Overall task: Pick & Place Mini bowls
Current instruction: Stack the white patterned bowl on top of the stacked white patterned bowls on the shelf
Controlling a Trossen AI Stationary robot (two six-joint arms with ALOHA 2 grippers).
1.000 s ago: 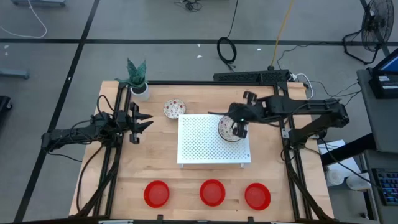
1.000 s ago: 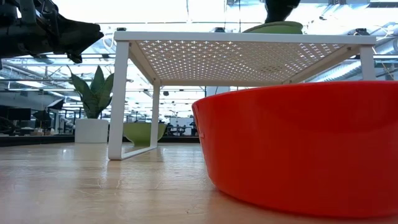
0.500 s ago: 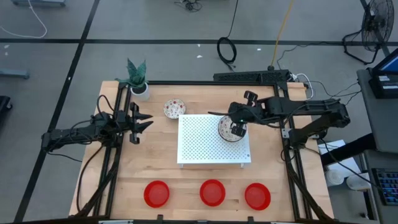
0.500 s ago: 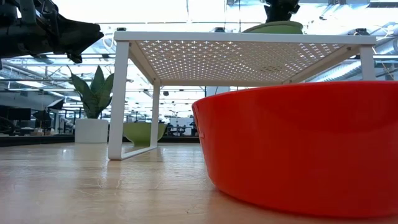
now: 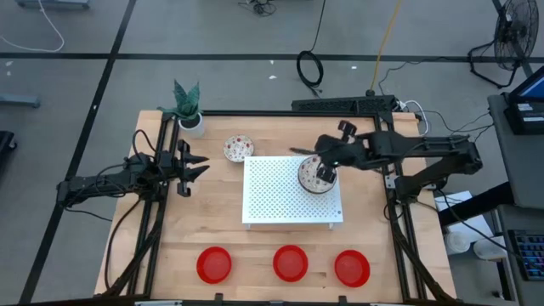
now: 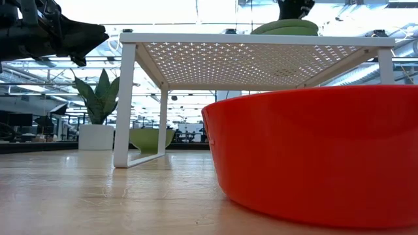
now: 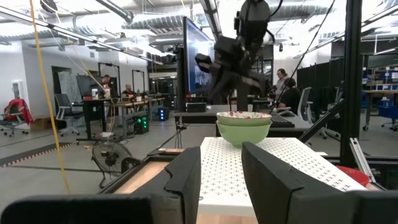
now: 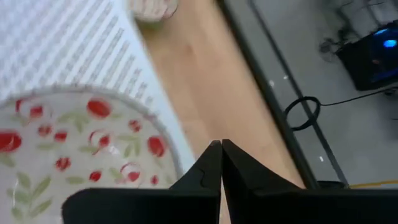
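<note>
I should next use my left gripper to grab the lone speckled bowl on the table by the bowl's rim [image 5: 225, 151], on the side facing the white plant pot.
Two speckled mini bowls [image 5: 311, 177] sit stacked on the white perforated board [image 5: 280, 200], near its far right corner; their outsides are pale green [image 7: 244, 132]. My right gripper [image 5: 325, 173] hovers shut just above the stack's rim [image 8: 155, 134], touching nothing. A third speckled bowl [image 5: 239, 149] rests on the table beyond the board's far left corner. Three red mini bowls [image 5: 291, 263] stand in a row along the near edge. My left gripper [image 5: 197, 166] waits open at the table's left, level, pointing at the board.
A white pot with a green plant [image 5: 189, 119] stands at the far left corner. The board stands on legs [image 6: 124, 104], with open room beneath it. Bare wood lies between the board and the red bowls. People sit in the room beyond the table.
My right gripper has rolled a little over the stacked bowls and stays shut above them. The upper bowl on the board has shifted a little.
</note>
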